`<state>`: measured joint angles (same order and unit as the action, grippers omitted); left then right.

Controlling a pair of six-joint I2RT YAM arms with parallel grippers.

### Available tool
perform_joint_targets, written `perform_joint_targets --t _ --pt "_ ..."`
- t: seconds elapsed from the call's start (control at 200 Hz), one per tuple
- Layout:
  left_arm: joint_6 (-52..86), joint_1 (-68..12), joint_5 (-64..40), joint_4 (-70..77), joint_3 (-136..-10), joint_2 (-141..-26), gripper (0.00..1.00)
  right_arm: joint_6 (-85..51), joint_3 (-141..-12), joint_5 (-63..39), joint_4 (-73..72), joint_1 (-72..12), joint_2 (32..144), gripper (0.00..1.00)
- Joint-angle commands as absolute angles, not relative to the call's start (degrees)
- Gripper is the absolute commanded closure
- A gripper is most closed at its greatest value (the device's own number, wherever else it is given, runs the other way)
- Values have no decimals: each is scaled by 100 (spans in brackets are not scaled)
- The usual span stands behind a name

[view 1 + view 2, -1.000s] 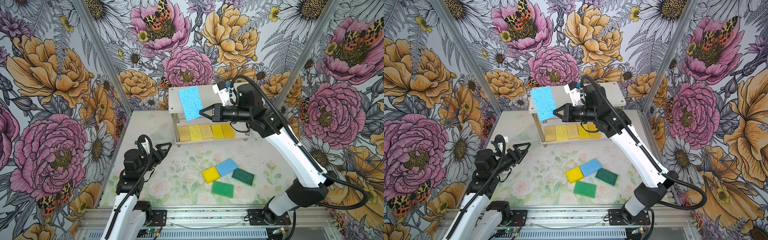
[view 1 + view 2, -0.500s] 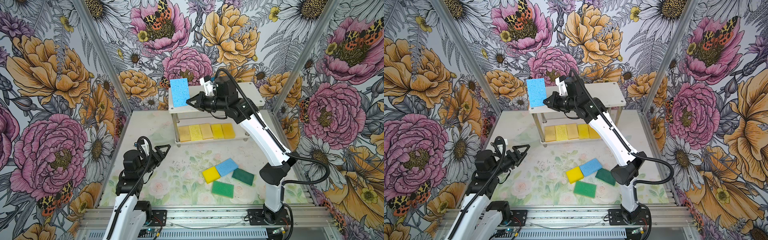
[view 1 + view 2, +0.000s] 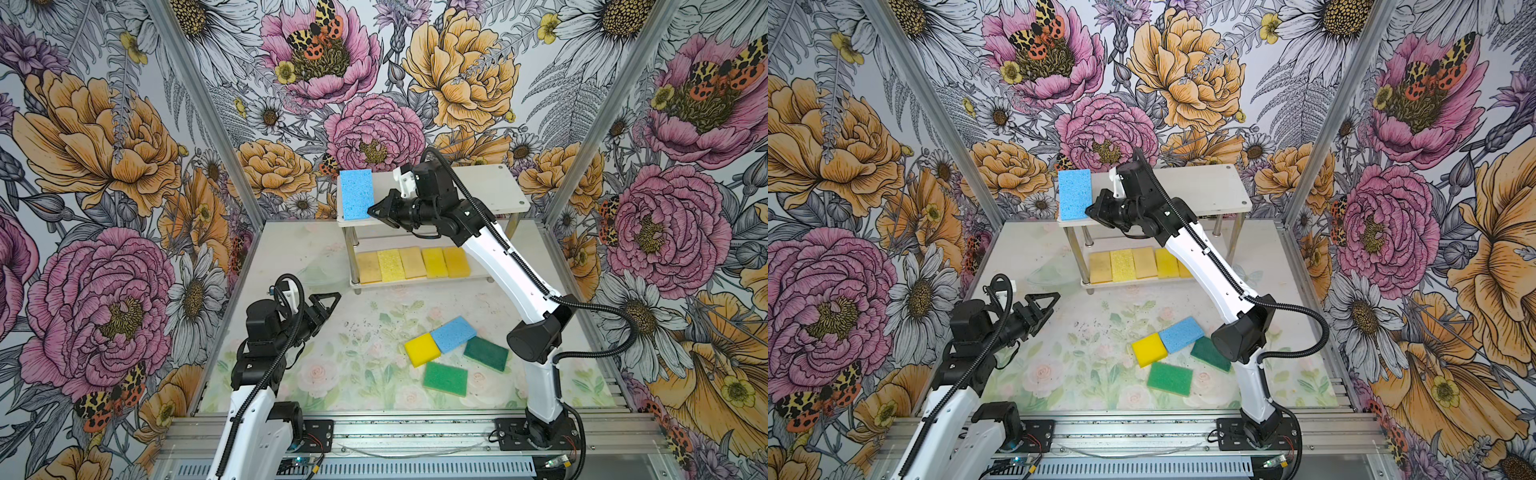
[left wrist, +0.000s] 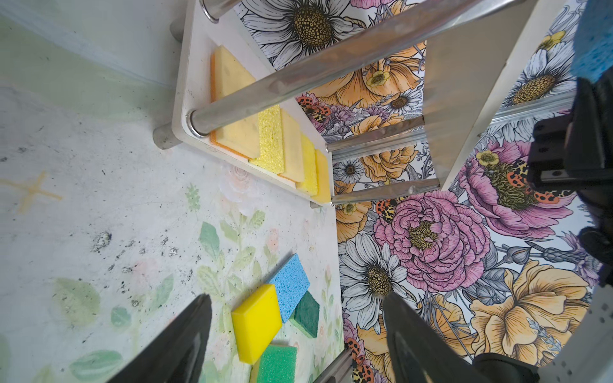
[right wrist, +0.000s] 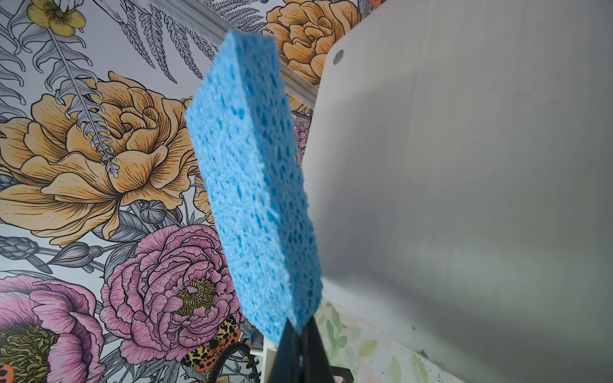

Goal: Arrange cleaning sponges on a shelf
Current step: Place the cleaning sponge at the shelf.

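The robot's right gripper needs to release the light blue sponge on the upper board's end [image 3: 354,204] [image 5: 327,207] that is nearest the left gripper.
My right gripper [image 3: 372,211] is shut on the near edge of a light blue sponge [image 3: 356,193], holding it over the left end of the shelf's upper board [image 3: 490,191]. The wrist view shows this blue sponge [image 5: 252,185] pinched in my right gripper [image 5: 300,328] beside the white board [image 5: 464,165]; whether they touch I cannot tell. Several yellow and tan sponges [image 3: 411,262] lie in a row on the lower board. My left gripper [image 3: 332,297] hovers open and empty over the table's left side; between its fingers [image 4: 199,318] I see the loose sponges.
On the table at front right lie a yellow sponge [image 3: 422,349], a blue sponge [image 3: 454,333], a dark green one [image 3: 486,353] and a lighter green one [image 3: 444,379]. The right arm reaches across in front of the shelf. Flowered walls close in three sides.
The right arm has swung left and back, carrying the blue sponge from in front of the shelf to over the upper board's left end and squaring it. The left arm has barely moved.
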<state>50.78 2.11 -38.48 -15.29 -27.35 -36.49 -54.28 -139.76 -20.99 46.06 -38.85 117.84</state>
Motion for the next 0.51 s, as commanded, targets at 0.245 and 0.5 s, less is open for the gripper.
perform_joint_targets --t 0.245,0.5 --pt "4940 342 -4034 -1600 -2738 -3656 17 -5546 -14212 -2052 4557 -3946 11963 100" --pt "4928 390 -4098 -1617 -2717 -3652 17 -5581 -14217 -2031 4555 -3937 12007 100"
